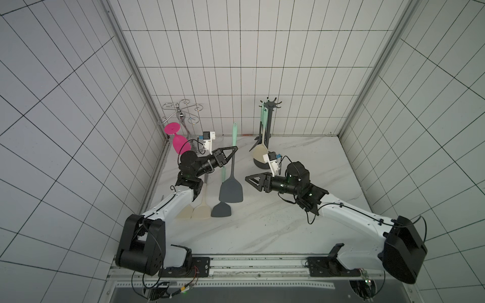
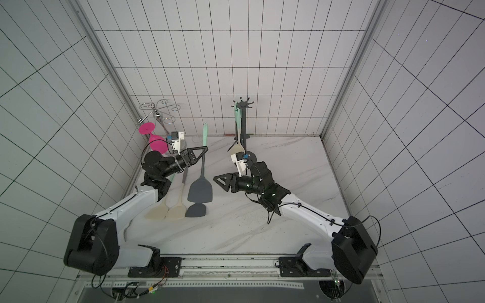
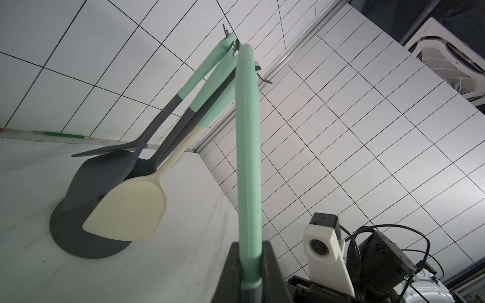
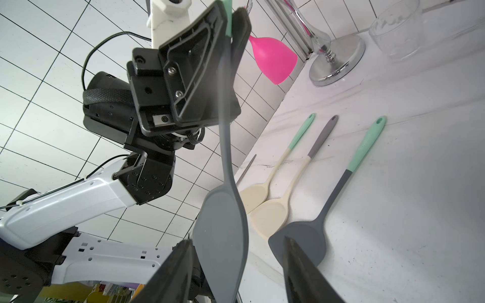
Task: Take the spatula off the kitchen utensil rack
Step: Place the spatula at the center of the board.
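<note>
The spatula hangs upright from my left gripper at its mint-green handle, so next my right gripper steadies the blade while my left gripper takes the spatula's grey shaft (image 1: 232, 166).
My left gripper (image 1: 233, 150) (image 3: 249, 244) is shut on the mint-green handle of a spatula (image 1: 231, 191) (image 2: 200, 190) (image 3: 248, 157). Its dark grey blade hangs just above the table, clear of the kitchen utensil rack (image 1: 268, 123) (image 2: 243, 123). The rack stands at the back and bears a cream spatula (image 3: 131, 210) and two grey utensils on its hooks. My right gripper (image 1: 248, 179) (image 4: 237, 240) is open and points at the hanging blade (image 4: 220, 236) from the right. In the right wrist view the blade shows between the fingers, untouched.
Two cream utensils (image 1: 202, 211) and a grey spatula (image 1: 221, 210) lie side by side on the marble table, under the held one. A pink glass (image 1: 181, 144) hangs on the chrome holder (image 1: 181, 112) in the back left corner. Beside the holder stands a clear cup (image 4: 393, 26).
</note>
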You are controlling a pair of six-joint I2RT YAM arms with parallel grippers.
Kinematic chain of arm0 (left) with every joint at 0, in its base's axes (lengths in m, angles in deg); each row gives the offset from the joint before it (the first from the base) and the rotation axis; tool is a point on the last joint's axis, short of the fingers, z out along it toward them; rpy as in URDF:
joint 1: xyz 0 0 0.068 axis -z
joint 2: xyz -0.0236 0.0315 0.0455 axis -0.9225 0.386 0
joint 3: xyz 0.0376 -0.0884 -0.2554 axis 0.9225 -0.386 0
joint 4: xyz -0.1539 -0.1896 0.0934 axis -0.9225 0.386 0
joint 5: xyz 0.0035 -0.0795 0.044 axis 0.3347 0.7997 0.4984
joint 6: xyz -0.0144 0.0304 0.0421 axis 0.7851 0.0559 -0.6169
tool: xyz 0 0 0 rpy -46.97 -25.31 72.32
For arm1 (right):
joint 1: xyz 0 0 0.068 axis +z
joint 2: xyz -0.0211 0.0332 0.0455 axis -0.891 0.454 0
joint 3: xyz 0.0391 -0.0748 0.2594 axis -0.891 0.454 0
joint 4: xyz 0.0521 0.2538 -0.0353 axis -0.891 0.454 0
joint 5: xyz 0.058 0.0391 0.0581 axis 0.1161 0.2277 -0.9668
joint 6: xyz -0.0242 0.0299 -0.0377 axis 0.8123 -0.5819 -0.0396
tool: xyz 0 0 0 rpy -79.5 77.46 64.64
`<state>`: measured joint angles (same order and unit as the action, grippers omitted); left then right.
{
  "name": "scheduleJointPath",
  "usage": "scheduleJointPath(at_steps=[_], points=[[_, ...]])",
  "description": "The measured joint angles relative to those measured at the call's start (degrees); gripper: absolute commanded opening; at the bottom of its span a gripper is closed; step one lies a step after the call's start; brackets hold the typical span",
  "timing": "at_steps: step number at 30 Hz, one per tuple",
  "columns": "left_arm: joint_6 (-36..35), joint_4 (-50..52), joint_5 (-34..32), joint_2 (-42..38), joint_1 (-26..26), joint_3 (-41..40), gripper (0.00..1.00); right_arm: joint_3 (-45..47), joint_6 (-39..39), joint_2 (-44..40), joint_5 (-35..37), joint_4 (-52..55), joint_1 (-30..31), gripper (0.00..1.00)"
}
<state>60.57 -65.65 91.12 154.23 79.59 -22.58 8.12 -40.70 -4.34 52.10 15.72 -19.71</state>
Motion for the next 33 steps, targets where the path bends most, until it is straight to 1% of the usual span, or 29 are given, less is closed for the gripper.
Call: scheduleJointPath(at_steps=[4,8,12,14,15,16,18,19,20,23,24,25,26,27,28,30,31,33], points=[[1.20,-1.81,-0.20,1.25,0.00,-0.24,0.00,-0.02,-0.24,2.10,-1.29,-1.18,0.26,0.57],[3.43,-5.03,-0.13,2.89,0.00,-0.28,0.00,-0.11,-0.83,6.86,-4.07,-2.29,1.53,0.57],[4.35,-6.88,0.33,3.45,-0.02,-0.63,0.00,-0.79,-2.08,11.76,-7.30,-3.30,3.37,0.53],[4.35,-7.19,0.50,3.45,-0.04,-1.03,0.00,-1.95,-2.82,13.35,-9.07,-4.37,4.07,0.47],[4.37,-7.23,0.48,3.45,-0.04,-1.11,0.00,-2.56,-3.17,13.94,-9.84,-4.98,4.48,0.41],[4.39,-7.34,0.50,3.45,-0.04,-1.14,0.00,-2.93,-3.54,14.40,-10.47,-5.51,4.83,0.33],[4.37,-7.67,0.52,3.45,-0.02,-1.14,0.00,-3.19,-4.22,14.93,-11.28,-6.60,5.27,0.12],[4.39,-7.85,0.57,3.45,-0.04,-1.14,0.00,-3.19,-4.72,14.93,-11.39,-6.97,5.44,0.03],[4.52,-8.24,0.50,3.45,-0.09,-1.18,0.00,-3.19,-5.38,14.93,-11.39,-7.23,5.53,0.00],[3.91,-9.25,0.57,3.23,-0.31,-1.18,0.00,-3.15,-6.19,14.78,-10.36,-6.71,5.35,0.00],[3.63,-8.57,0.57,3.06,-0.42,-1.20,0.07,-3.15,-5.79,14.38,-9.62,-5.77,5.51,0.00],[3.23,-7.37,0.52,2.78,-0.42,-1.20,0.17,-3.17,-5.29,13.94,-8.79,-4.44,5.51,0.00],[1.90,-4.87,0.42,2.03,-0.46,-1.20,0.29,-3.19,-4.24,13.29,-7.69,-2.21,5.51,0.00],[0.33,-1.16,-0.07,0.90,-0.46,-1.11,0.39,-3.19,-2.91,12.46,-5.90,0.70,5.51,0.00],[-0.57,2.67,-0.79,-0.24,-0.46,-0.94,0.45,-3.19,-1.49,11.76,-4.20,3.39,5.53,0.00],[-5.88,14.10,-3.56,-3.61,-0.09,0.31,0.56,-3.19,1.90,10.34,-0.81,8.70,5.51,0.00],[-7.45,18.38,-5.01,-4.79,0.26,1.03,0.58,-3.19,3.32,9.70,0.87,10.91,5.51,0.00],[-11.82,27.52,-9.16,-7.63,1.40,2.73,0.59,-3.19,5.86,8.41,3.76,14.60,5.51,0.00]])
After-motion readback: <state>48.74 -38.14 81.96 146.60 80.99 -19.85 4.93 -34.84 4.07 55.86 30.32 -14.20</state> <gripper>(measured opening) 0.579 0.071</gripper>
